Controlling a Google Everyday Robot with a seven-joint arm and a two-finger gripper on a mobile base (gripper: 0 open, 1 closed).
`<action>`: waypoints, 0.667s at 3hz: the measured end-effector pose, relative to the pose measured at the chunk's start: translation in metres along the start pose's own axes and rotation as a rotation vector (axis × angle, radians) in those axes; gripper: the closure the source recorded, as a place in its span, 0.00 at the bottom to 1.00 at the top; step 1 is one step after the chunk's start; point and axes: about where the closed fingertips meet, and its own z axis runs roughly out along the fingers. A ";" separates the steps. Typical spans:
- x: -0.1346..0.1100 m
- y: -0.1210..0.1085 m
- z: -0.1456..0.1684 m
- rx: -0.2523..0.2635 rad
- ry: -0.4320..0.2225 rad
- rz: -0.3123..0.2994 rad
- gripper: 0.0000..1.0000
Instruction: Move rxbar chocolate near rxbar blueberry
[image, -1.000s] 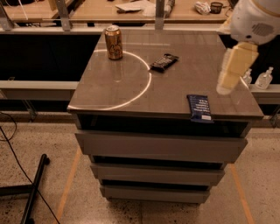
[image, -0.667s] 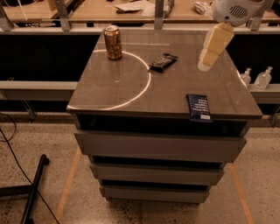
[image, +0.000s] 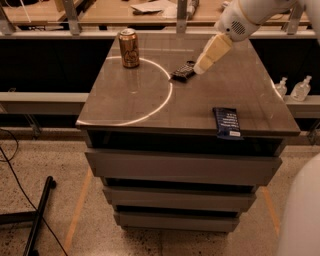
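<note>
Next, I move my gripper to the middle of the rxbar chocolate (image: 184, 71), the black bar towards the back of the table, and close it there.
The rxbar chocolate (image: 183, 72), a small flat black wrapped bar, lies on the grey table top (image: 150, 100) towards the back middle. The rxbar blueberry (image: 227, 122), a dark-blue wrapped bar with white text, lies near the front right edge. My gripper (image: 202, 67), with cream fingers, comes down from the upper right, and its tip is right beside the right end of the black bar.
A brown drink can (image: 129, 48) stands upright at the back left of the table. Drawers sit below the table top. Two clear bottles (image: 295, 90) stand on a ledge to the right. A workbench with clutter runs behind the table.
My gripper has swung left and down from the table's right side to the right end of the black bar. The bars and the can have not moved.
</note>
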 end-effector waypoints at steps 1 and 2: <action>0.007 -0.022 0.045 0.010 -0.070 0.122 0.00; 0.014 -0.042 0.083 0.010 -0.138 0.236 0.00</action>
